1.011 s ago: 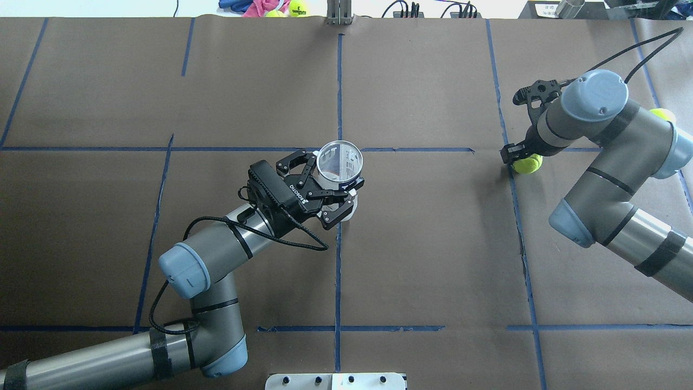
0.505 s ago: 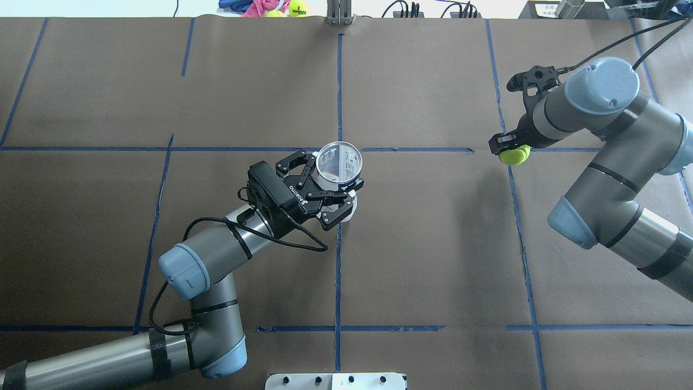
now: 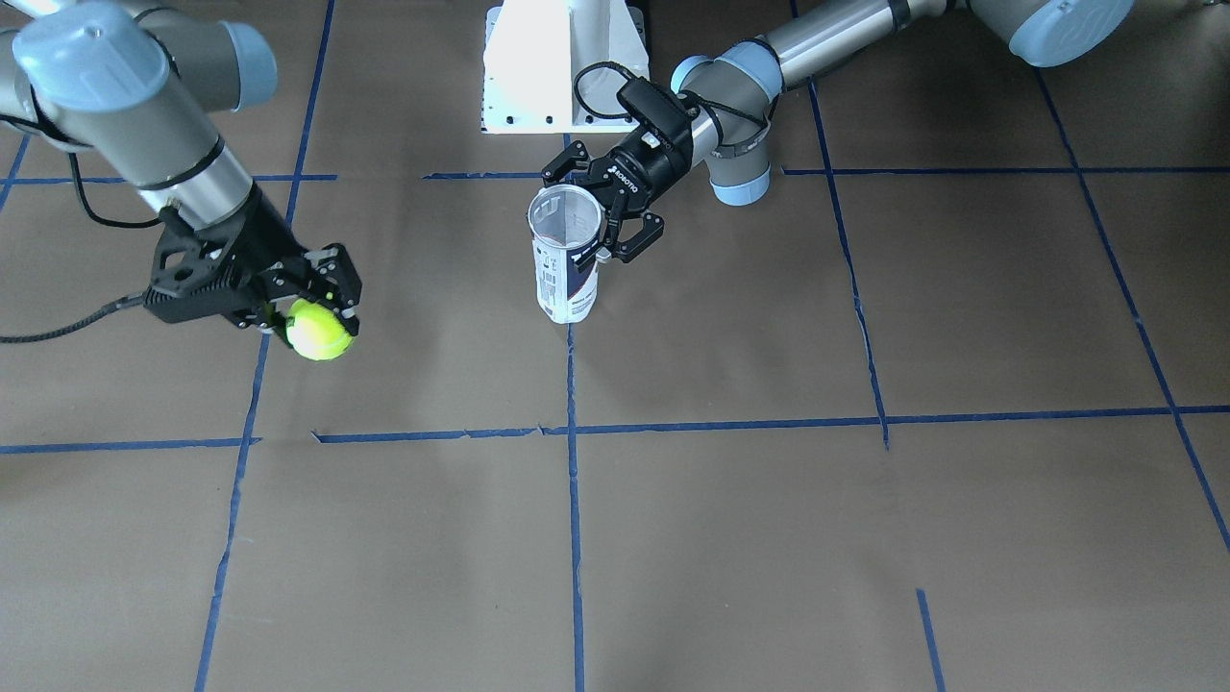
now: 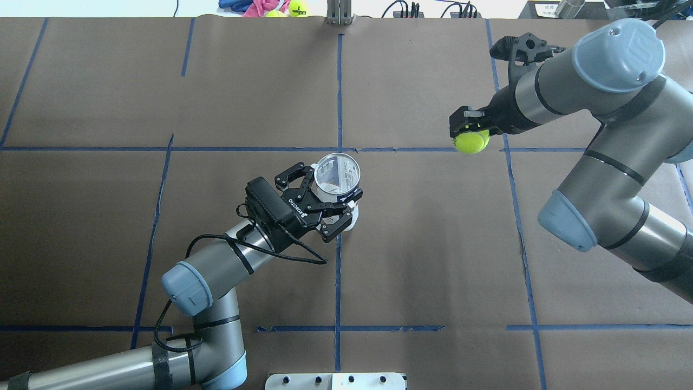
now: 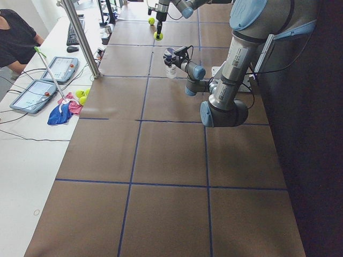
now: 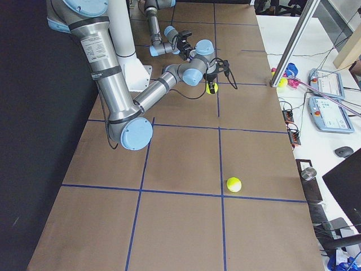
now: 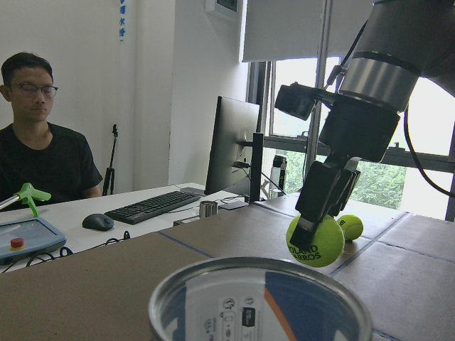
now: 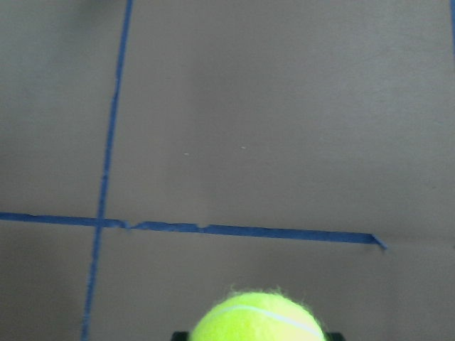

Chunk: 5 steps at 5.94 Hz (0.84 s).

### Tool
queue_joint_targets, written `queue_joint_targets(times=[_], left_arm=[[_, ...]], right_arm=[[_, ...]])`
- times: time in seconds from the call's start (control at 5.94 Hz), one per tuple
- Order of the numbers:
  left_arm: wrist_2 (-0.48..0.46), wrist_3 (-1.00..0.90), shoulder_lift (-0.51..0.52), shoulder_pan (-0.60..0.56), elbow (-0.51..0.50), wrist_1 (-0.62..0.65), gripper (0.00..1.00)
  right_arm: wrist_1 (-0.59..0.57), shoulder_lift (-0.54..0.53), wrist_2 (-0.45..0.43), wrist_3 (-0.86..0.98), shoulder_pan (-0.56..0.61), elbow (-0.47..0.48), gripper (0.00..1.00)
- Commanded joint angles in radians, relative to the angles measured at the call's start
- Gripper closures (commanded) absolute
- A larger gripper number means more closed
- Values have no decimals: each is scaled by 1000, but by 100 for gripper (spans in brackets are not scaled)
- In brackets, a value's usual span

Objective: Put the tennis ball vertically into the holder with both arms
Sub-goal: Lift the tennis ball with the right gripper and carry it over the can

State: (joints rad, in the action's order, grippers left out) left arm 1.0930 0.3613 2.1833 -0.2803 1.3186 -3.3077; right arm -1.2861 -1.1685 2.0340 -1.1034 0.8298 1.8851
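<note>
My right gripper is going to release the tennis ball through the open top of the holder (image 3: pixel 566 219) in my left gripper. The ball is now held above the table.
The holder (image 4: pixel 338 173), a clear can with a white and navy label, stands upright and open-topped near the table's middle; it also shows in the front view (image 3: pixel 567 259) and as a rim in the left wrist view (image 7: pixel 263 305). My left gripper (image 4: pixel 335 197) is shut on its side, as the front view (image 3: pixel 603 207) shows too. My right gripper (image 4: pixel 470 130) is shut on the tennis ball (image 4: pixel 471 142) and holds it above the table, to the right of the holder and apart from it. The ball also shows in the front view (image 3: pixel 320 330) and both wrist views (image 7: pixel 315 241) (image 8: pixel 259 316).
A second tennis ball (image 6: pixel 234 184) lies on the table on my right side. The white pedestal base (image 3: pixel 562 67) stands at the robot's edge. More balls and cloth (image 4: pixel 287 6) lie past the far edge. An operator (image 7: pixel 39 142) sits beyond the table.
My right arm has lifted the tennis ball off the table and carried it left toward the holder. My left gripper and the holder have shifted slightly toward the robot.
</note>
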Motion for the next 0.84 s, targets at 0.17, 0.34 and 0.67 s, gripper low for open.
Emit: queue_joint_targets(times=[0.17,0.34,0.67], left_arm=[[-31,1,7,19,-9,-15,19],[-30,-1,4,19,-16,-13,19],[-30,-2,7,19,-29,-13,19]], right_arm=[[-18,114,26,-247,-53,77,69],[-74,166,2,-275,-93,81,69],[-140,234,-50,-312,-164,86,69]])
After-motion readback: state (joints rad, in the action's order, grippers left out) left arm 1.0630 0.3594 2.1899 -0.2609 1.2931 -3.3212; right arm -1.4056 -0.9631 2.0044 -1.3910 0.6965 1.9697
